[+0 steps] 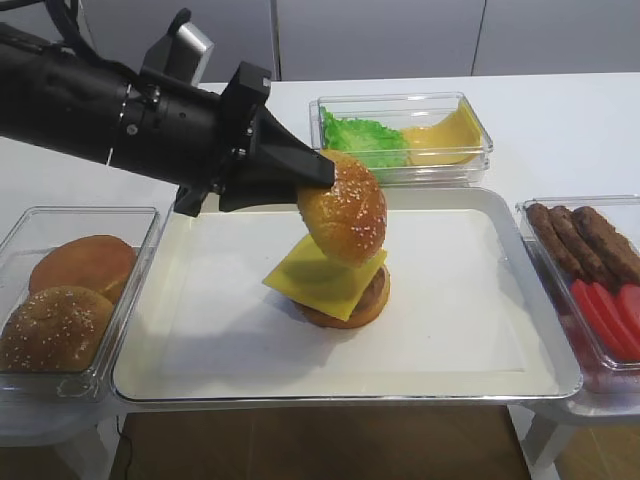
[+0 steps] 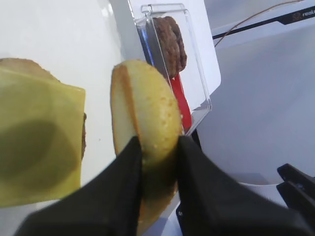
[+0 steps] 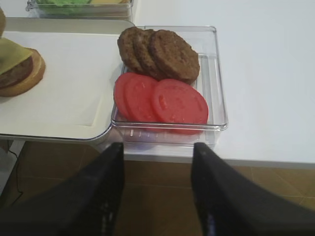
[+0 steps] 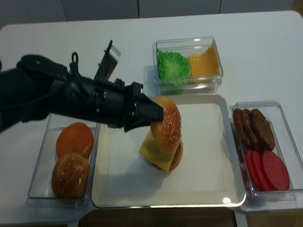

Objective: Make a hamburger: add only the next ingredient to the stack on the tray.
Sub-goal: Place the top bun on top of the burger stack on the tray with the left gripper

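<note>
The sesame-seeded bun top will go down on the yellow cheese slice (image 4: 159,138) (image 2: 35,140) over the patty from my left gripper.
My left gripper (image 1: 326,178) is shut on the sesame-seeded bun top (image 1: 345,210), gripping it by its rim. The bun top hangs tilted on edge, dome facing right, just above the stack (image 1: 325,285). In the stack, a yellow cheese slice lies over a patty and a bun bottom near the middle of the paper-lined tray (image 1: 460,300). In the left wrist view the fingers (image 2: 123,167) clamp the bun top (image 2: 147,108) beside the cheese (image 2: 34,142). My right gripper (image 3: 157,150) stands open and empty off the table's front edge, in front of the bin of patties and tomato slices.
A clear bin (image 1: 20,385) on the left holds a smooth bun (image 1: 82,265) and a seeded bun (image 1: 55,328). Behind the tray is a bin with lettuce (image 1: 365,138) and cheese. On the right, a bin (image 3: 216,73) holds patties (image 3: 162,51) and tomato slices (image 3: 165,101).
</note>
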